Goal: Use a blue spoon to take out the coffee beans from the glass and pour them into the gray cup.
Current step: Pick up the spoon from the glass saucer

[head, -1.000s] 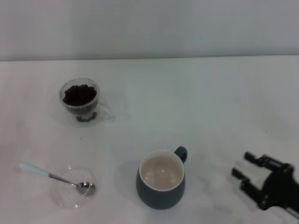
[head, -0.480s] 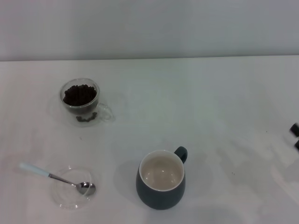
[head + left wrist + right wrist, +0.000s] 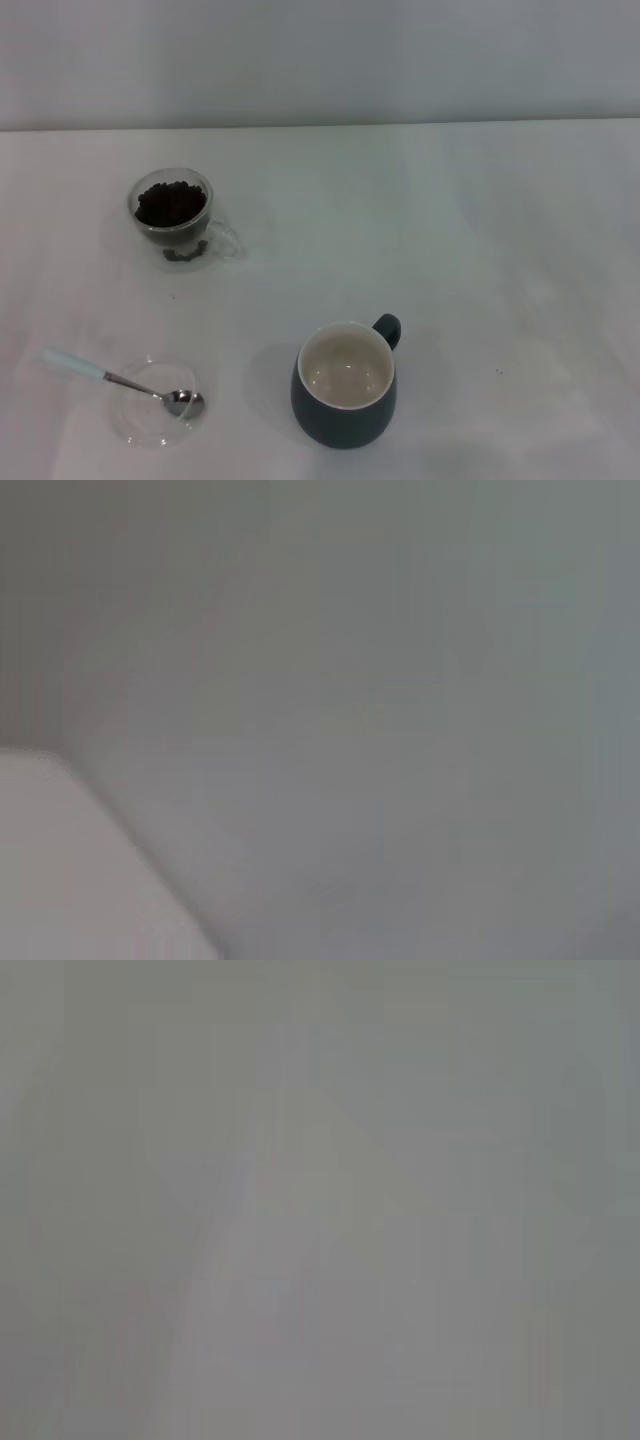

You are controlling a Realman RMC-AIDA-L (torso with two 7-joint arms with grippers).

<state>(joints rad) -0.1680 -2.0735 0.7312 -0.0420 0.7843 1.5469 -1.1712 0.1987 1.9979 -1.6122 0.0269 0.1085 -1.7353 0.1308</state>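
Note:
I will next move my left gripper to the middle of the blue spoon's handle (image 3: pixel 75 363), past the edge of the clear saucer, and close it there.
In the head view the blue spoon (image 3: pixel 118 378) lies at the near left, its metal bowl resting in a flat clear saucer (image 3: pixel 155 403) and its pale handle pointing away to the left. The glass (image 3: pixel 174 214) stands at the far left, holding a heap of dark coffee beans (image 3: pixel 170 203). The gray cup (image 3: pixel 345 385) stands upright at the near centre, its cream inside empty, handle toward the far right. Neither gripper shows in any view. Both wrist views show only blank grey surface.
The white table (image 3: pixel 480 250) fills the head view, with a pale wall behind its far edge. The table to the right of the gray cup holds no objects.
My right gripper, seen at the near right one second ago, has drawn off to the right and left the head view. The cups and spoon have not moved.

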